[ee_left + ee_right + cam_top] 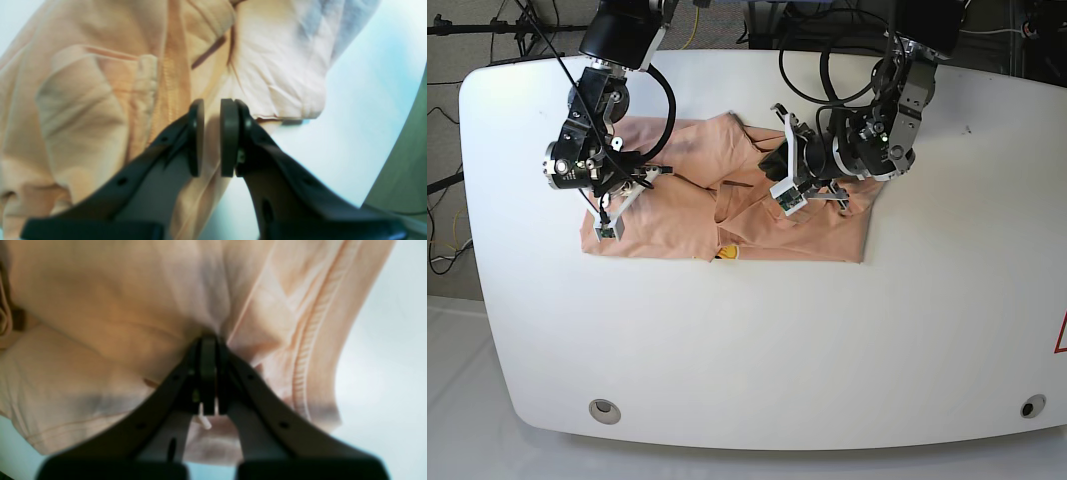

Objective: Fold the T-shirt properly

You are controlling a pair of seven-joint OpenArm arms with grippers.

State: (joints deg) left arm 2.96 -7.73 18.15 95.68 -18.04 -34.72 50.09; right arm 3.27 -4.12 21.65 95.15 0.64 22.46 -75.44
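The left gripper's fingers hover over the smooth cloth next to the T-shirt's bunched flap, so the robot should open that gripper, shift over and take the raised flap (94, 110) before folding.
The peach T-shirt (817, 235) lies spread and rumpled across the back half of the white table (727, 350), a small yellow mark (727, 253) at its near edge. My left gripper (777, 165) is over the shirt's middle. In the left wrist view its pads (196, 133) stand a narrow gap apart with nothing held between them, over smooth cloth beside a bunched flap of the T-shirt (83, 116). My right gripper (627, 182) is at the shirt's left end. Seen from the right wrist, the right gripper (209, 340) is shut, and the T-shirt (100, 323) puckers at its tips beside a ribbed hem (310, 340).
Black cables (827, 60) loop behind the left arm at the table's back edge. Two round fittings (604, 409) sit near the front corners. The table's edge (393, 166) shows at the right of the left wrist view.
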